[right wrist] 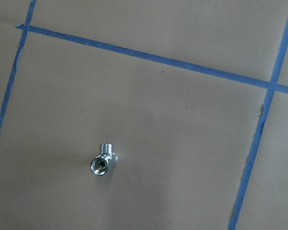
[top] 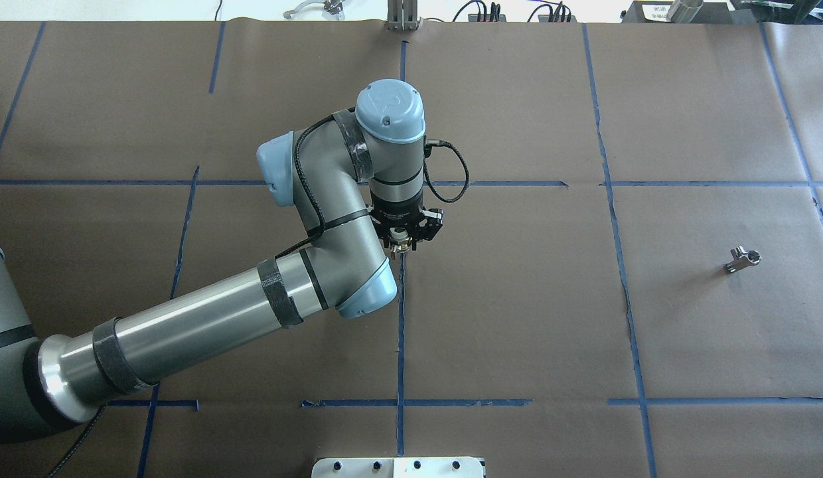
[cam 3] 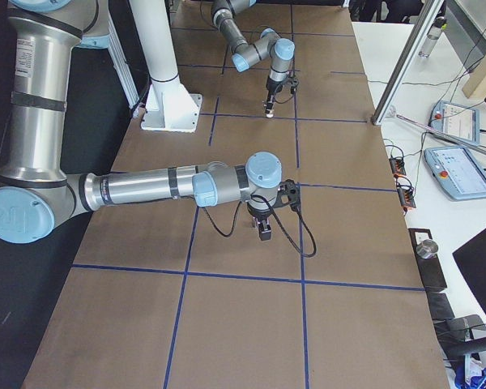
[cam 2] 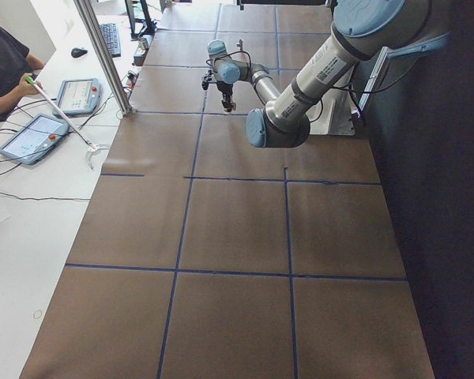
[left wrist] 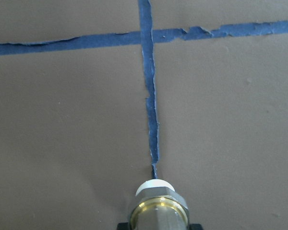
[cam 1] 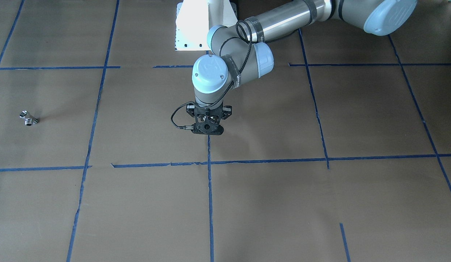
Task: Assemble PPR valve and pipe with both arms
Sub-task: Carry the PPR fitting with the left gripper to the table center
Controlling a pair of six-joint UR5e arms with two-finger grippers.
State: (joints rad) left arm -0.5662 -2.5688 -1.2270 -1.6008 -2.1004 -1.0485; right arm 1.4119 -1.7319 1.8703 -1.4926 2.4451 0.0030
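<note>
Next, I close my right gripper on the middle of the chrome PPR valve [cam 1: 29, 118] [right wrist: 107, 157], behind the valve's threaded end that sticks out.
The chrome PPR valve [cam 1: 28, 118] lies alone on the brown table, far out on the robot's right side; it also shows in the overhead view [top: 742, 259] and below the right wrist camera [right wrist: 103, 163]. My left gripper [cam 1: 208, 128] [top: 401, 247] hangs over the table's middle above a blue tape line. It is shut on the white pipe with the brass band [left wrist: 156, 206], held upright just above the surface. My right gripper [cam 3: 263, 231] shows only in the exterior right view, raised over the table; I cannot tell whether it is open or shut.
The white pedestal base [cam 1: 196, 25] [cam 3: 166, 105] stands at the robot's side of the table. Blue tape lines [top: 401, 332] grid the brown paper. An aluminium post [cam 2: 103, 55], tablets and an operator [cam 2: 4, 63] are beyond the far edge.
</note>
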